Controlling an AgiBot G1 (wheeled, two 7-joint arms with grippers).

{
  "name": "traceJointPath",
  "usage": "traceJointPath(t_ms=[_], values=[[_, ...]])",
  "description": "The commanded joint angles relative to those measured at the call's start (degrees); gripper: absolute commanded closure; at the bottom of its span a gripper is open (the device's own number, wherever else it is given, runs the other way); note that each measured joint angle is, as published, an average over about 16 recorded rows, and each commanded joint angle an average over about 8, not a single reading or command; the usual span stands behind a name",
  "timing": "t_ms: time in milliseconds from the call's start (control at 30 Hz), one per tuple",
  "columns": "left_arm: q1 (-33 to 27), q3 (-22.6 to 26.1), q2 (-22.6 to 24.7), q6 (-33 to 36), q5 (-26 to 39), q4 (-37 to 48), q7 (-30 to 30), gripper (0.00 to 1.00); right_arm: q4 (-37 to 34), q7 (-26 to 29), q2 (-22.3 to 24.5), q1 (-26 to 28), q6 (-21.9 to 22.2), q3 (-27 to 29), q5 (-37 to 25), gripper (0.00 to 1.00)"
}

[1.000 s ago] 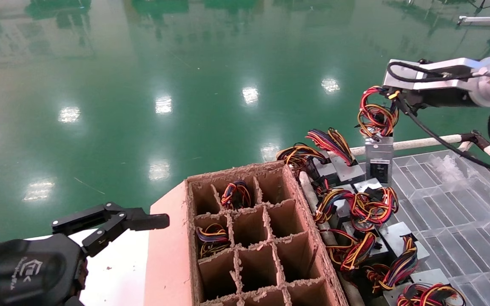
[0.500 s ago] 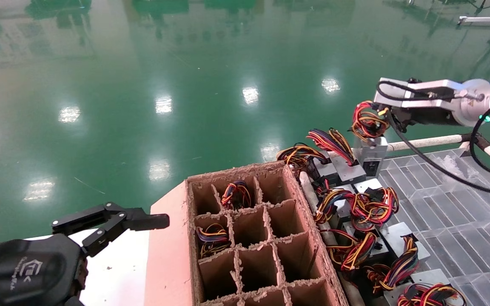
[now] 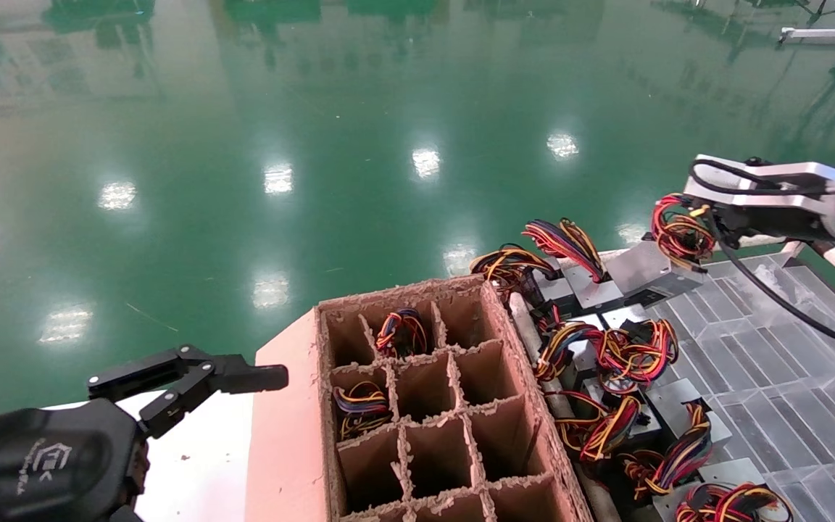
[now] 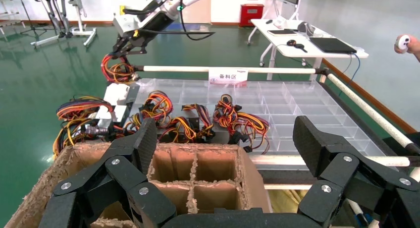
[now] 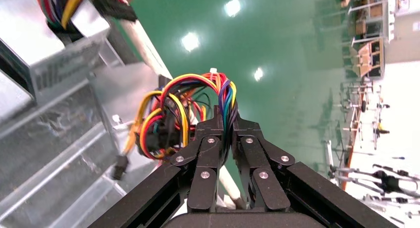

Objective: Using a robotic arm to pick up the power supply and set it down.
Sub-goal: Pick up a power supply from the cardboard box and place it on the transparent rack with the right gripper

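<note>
My right gripper is going to release the power supply in the clear tray's far row [image 3: 649, 282], next to the unit nearest to it.
The robotic arm [image 3: 787, 192], white with a silver wrist bracket, reaches in from the right. Its right gripper [image 5: 225, 120] is shut on the looped red, yellow and black wires [image 3: 678, 232] of the power supply [image 3: 641, 267]. That silver box lies tilted at the far corner of the clear tray [image 3: 787, 377], next to other units. From the left wrist view the same wire loop [image 4: 118, 69] hangs over the box [image 4: 116, 94]. My left gripper [image 3: 189, 373] stands open and holds nothing, low at the left beside the cardboard box; it also shows as left gripper [image 4: 228, 143].
A cardboard box with divider cells [image 3: 403, 290] stands in the middle; two cells hold wire bundles [image 3: 401, 330]. Several more power supplies [image 3: 620, 362] crowd the tray's left edge. A white rail [image 3: 744, 239] runs behind the tray. Green floor lies beyond.
The right arm has come down and to the right with the power supply. The box hung upright a second ago; now it lies tilted at the tray's corner. The left arm has not moved.
</note>
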Motion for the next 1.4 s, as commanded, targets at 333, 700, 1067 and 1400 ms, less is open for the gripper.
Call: traceJointPath(t_ms=[333,700,1067,1400], values=[[0.0,0.0,0.0,0.0,0.0,0.0,0.0,0.0,0.4,0.1,1.8,-0.1,1.9,-0.4,-0.5,1.0],[0.0,0.0,0.0,0.0,0.0,0.0,0.0,0.0,0.4,0.5,2.1,-0.2,2.6,-0.8,-1.1,1.0],[0.0,0.0,0.0,0.0,0.0,0.0,0.0,0.0,0.7,0.8,-0.3,-1.2,2.6,-0.8,-1.2,1.0],[0.0,0.1,0.0,0.0,0.0,0.0,0.0,0.0,0.9,1.3,-2.7,-2.4,5.0,-0.3,-0.4,1.0]])
